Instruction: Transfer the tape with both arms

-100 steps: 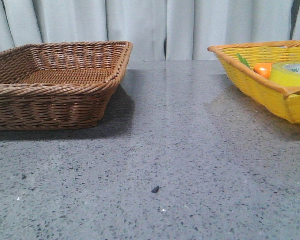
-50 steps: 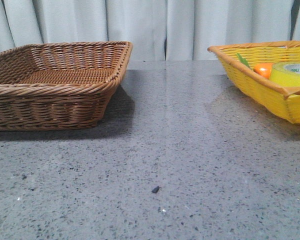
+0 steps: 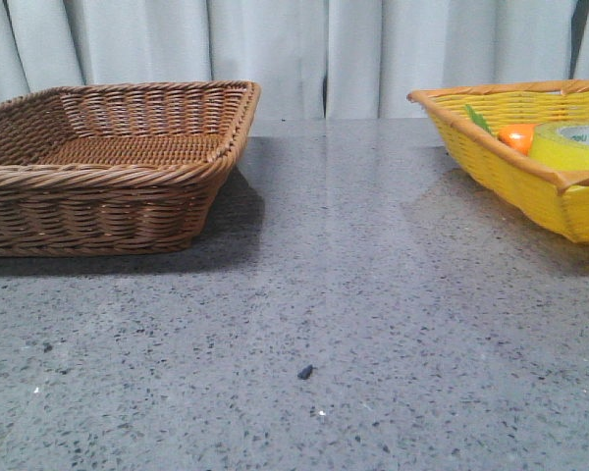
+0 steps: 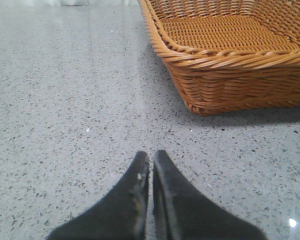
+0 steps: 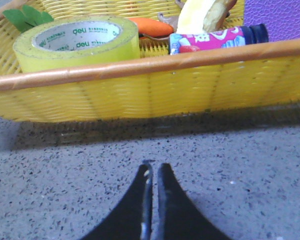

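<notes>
The robot's right gripper will close on the side of the tape [image 3: 542, 147] [image 5: 27, 49] that faces the brown basket, with one finger inside the tape's hole.
The tape [image 5: 77, 42], a wide yellow roll with a white core and green print, lies flat inside the yellow basket [image 5: 150, 90]. It also shows in the front view [image 3: 572, 143] at the far right. My right gripper [image 5: 152, 167] is shut and empty, low over the table just in front of that basket's near wall. My left gripper [image 4: 151, 156] is shut and empty over bare table, short of the brown wicker basket [image 4: 230, 65]. Neither arm shows in the front view.
The yellow basket [image 3: 515, 177] also holds an orange carrot [image 5: 150, 26] with green leaves [image 5: 25, 17], a small bottle [image 5: 217, 39], a yellowish piece [image 5: 200, 15] and a purple item [image 5: 280, 17]. The brown basket [image 3: 108, 177] stands at the left. A small dark speck [image 3: 304, 372] lies on the grey table.
</notes>
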